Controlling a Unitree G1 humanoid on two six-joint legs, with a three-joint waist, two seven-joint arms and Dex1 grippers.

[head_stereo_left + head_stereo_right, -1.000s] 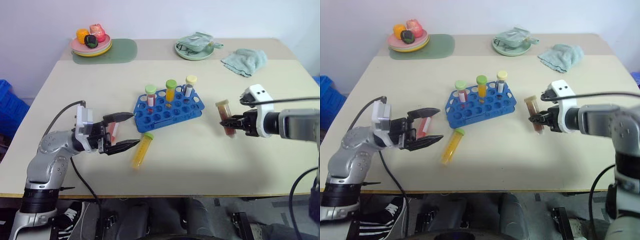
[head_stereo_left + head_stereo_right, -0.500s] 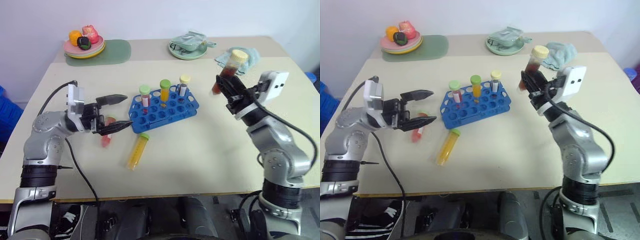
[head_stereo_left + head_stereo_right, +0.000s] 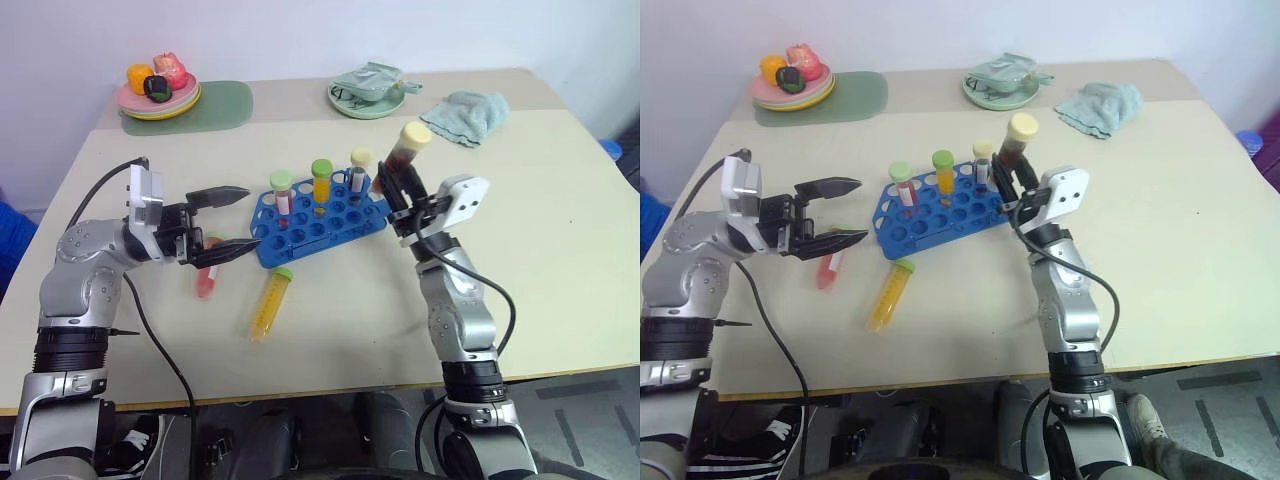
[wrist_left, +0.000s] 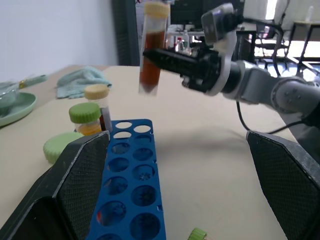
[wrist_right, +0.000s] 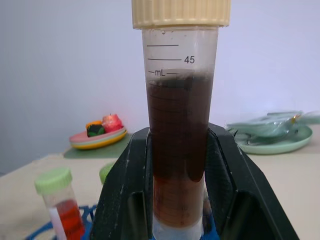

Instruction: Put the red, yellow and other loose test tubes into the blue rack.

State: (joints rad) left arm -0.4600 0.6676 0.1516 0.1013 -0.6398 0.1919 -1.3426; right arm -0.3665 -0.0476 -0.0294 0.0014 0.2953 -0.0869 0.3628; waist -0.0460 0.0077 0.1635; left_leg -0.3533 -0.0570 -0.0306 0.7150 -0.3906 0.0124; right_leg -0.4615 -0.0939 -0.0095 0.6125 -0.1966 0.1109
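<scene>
The brown tube will go down into the blue rack's end hole (image 3: 373, 213), just in front of the standing cream-capped tube, from my right gripper. The brown tube is now held beside the rack.
The blue rack (image 3: 310, 228) lies mid-table with three capped tubes standing in its back row. My right gripper (image 3: 396, 186) is shut on a cream-capped tube of brown liquid (image 3: 402, 155), held nearly upright in the air by the rack's right end. In the right wrist view the black fingers (image 5: 125, 190) clamp the lower half of the brown tube (image 5: 180, 140). My left gripper (image 3: 252, 217) stands open, pointing at the rack's left end, with nothing in it. A red tube (image 3: 207, 278) lies on the table below it. A yellow tube with a green cap (image 3: 268, 303) lies in front of the rack.
At the back left a plate of toy fruit (image 3: 158, 90) stands on a green mat (image 3: 215, 103). A pale green plate (image 3: 367, 95) and a crumpled cloth (image 3: 465, 112) lie at the back right. A blue crate shows left of the table.
My right arm swung left with the brown tube, turning it from lying sideways to nearly upright beside the rack's right end. The left gripper stays open near the rack. The camera shifted.
</scene>
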